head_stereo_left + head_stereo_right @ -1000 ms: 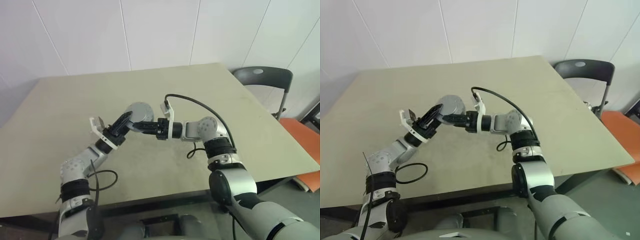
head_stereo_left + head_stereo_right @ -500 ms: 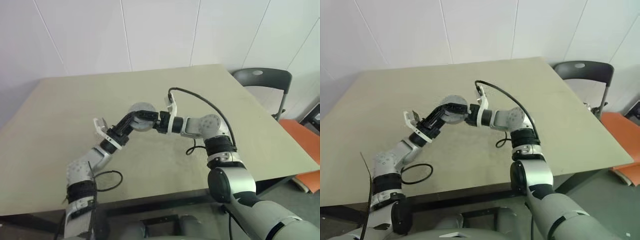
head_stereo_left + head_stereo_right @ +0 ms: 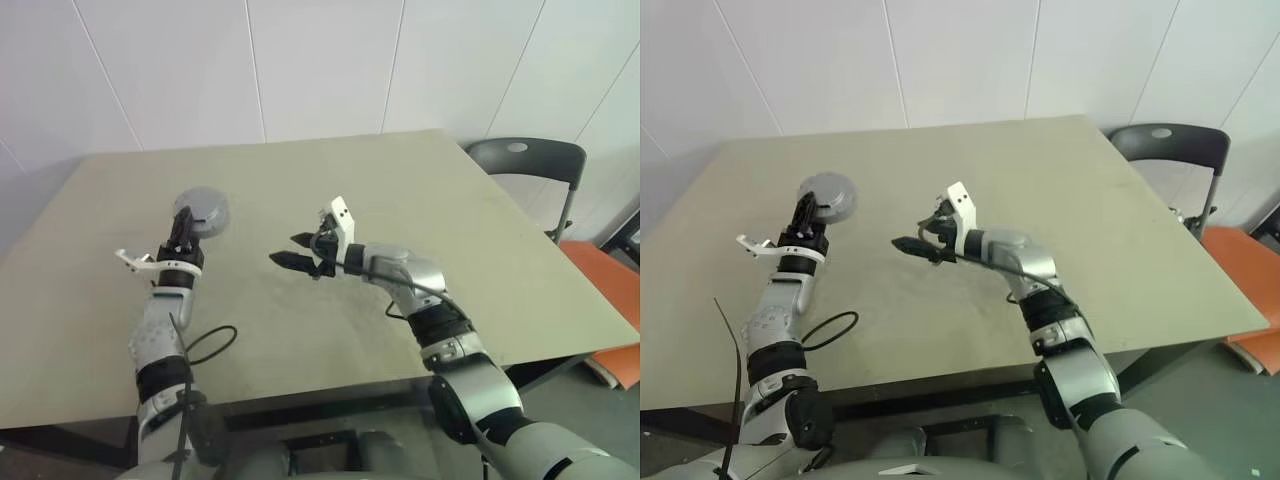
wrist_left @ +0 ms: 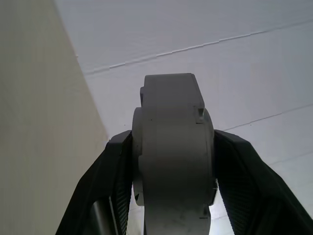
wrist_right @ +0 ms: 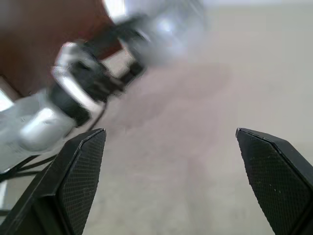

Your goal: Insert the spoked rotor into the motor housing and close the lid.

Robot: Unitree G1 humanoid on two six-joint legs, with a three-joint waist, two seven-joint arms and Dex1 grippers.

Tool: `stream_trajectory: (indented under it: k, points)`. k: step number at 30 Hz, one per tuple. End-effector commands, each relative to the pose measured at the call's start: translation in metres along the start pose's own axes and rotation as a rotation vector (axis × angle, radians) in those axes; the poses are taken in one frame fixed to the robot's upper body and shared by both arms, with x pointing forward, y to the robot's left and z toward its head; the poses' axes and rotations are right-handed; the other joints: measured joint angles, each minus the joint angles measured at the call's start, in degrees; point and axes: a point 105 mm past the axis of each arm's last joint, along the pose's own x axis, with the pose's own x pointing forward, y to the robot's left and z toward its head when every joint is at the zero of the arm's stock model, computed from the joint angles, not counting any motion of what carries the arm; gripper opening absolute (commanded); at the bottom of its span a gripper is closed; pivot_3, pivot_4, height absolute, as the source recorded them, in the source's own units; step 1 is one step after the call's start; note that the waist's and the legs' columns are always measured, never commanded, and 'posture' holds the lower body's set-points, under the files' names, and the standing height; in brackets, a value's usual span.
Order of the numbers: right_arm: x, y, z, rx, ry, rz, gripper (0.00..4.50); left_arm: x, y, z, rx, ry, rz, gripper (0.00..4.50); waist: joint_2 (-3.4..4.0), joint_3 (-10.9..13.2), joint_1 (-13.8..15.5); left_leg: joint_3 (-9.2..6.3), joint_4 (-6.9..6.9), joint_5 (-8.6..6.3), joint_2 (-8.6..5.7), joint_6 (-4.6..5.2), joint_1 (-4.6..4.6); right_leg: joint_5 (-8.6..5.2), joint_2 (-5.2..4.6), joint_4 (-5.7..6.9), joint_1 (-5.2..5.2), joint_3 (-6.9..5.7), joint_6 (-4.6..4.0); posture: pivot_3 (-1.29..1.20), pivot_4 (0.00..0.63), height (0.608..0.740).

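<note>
I will release the grey disc from my left gripper on the beige table [image 3: 178, 257], slightly past the looped black cable.
A thick round grey disc [image 3: 201, 211] is held above the table at the left, with my left gripper [image 3: 184, 226] shut on its rim. In the left wrist view the disc [image 4: 173, 161] stands edge-on between the two black fingers [image 4: 115, 181]. I cannot tell the lid from the motor housing on it. The spoked rotor is out of view. My right gripper [image 3: 286, 250] hovers over the table's middle, pointing left towards the disc. It is open and empty. The right wrist view shows its fingers [image 5: 80, 171] wide apart and the blurred disc [image 5: 164, 27] beyond.
The beige table [image 3: 450, 210] stretches far to the back and right. A dark chair [image 3: 525, 160] stands past its right edge, with an orange object [image 3: 600, 275] on the floor. A black cable [image 3: 210, 345] loops on the table near the front left.
The right gripper has let go of the disc, opened and moved slightly towards the front. The left arm has carried the disc away to the left.
</note>
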Motion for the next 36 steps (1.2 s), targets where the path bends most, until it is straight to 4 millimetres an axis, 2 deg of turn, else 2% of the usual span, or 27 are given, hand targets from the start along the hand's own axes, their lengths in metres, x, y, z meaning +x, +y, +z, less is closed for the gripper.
stream_trajectory:
  k: [1,4,8,15,21,27,32,34,36]
  points:
    - [-0.003,0.023,0.018,-0.076,-0.085,0.143,4.46,0.011,-0.003,0.018,0.08,-0.072,0.003,2.17,-0.03,0.0,0.1,0.0,0.0,0.0,0.0,0.0,0.03,0.0,-0.01,0.0,0.02,-0.01,0.0,0.0,0.0,0.74]
    - [-0.004,0.029,0.017,-0.104,-0.082,0.176,4.46,0.008,0.02,0.035,0.125,-0.147,0.107,2.17,-0.04,0.0,-0.1,-0.02,0.0,0.0,0.04,0.0,0.19,0.0,0.01,0.01,0.15,-0.04,0.0,0.0,0.0,0.74]
    - [-0.004,0.031,0.013,-0.122,-0.057,0.186,4.46,0.007,0.035,0.048,0.199,-0.196,0.192,2.17,-0.04,0.0,0.0,-0.01,0.0,0.0,0.09,0.0,0.31,0.0,0.05,0.04,0.22,-0.04,-0.01,0.0,0.0,0.74]
    - [-0.005,0.034,0.012,-0.134,-0.042,0.205,4.46,0.002,0.047,0.065,0.283,-0.289,0.268,2.17,-0.05,0.0,-0.1,0.0,-0.01,0.0,0.09,0.0,0.37,0.0,0.01,0.02,0.31,-0.03,-0.01,0.0,0.0,0.74]
    - [-0.005,0.033,0.011,-0.139,-0.025,0.205,4.46,-0.009,0.064,0.067,0.334,-0.313,0.382,2.17,-0.06,0.0,-0.2,0.0,-0.02,-0.01,0.11,0.0,0.43,0.0,0.02,0.04,0.34,-0.03,-0.01,0.0,0.0,0.74]
    - [-0.006,0.029,0.012,-0.145,-0.016,0.198,4.46,-0.021,0.086,0.054,0.355,-0.3,0.536,2.17,-0.07,-0.1,-0.3,0.04,-0.09,-0.02,0.14,0.01,1.06,-0.02,0.06,0.04,0.86,-0.02,0.02,0.0,0.0,0.74]
    - [-0.007,0.026,0.008,-0.161,0.01,0.194,4.5,-0.033,0.103,0.038,0.365,-0.25,0.677,3.75,0.01,-0.1,-0.3,0.01,-0.09,-0.02,0.19,0.01,1.42,-0.08,0.15,0.03,1.23,-0.02,0.11,0.0,0.0,0.74]
    - [-0.007,0.023,0.009,-0.165,0.013,0.189,4.5,-0.039,0.11,0.03,0.375,-0.218,0.745,4.39,0.05,-0.1,-0.4,0.05,-0.22,-0.03,0.19,0.02,1.89,-0.19,0.15,-0.08,1.69,0.01,0.27,0.0,0.0,0.74]
    - [-0.007,0.022,0.009,-0.169,0.014,0.187,4.5,-0.045,0.114,0.021,0.374,-0.184,0.806,4.49,0.13,-0.1,-0.4,0.06,-0.3,-0.04,0.19,0.03,2.02,-0.21,0.14,-0.21,1.86,0.01,0.31,0.0,0.0,0.74]
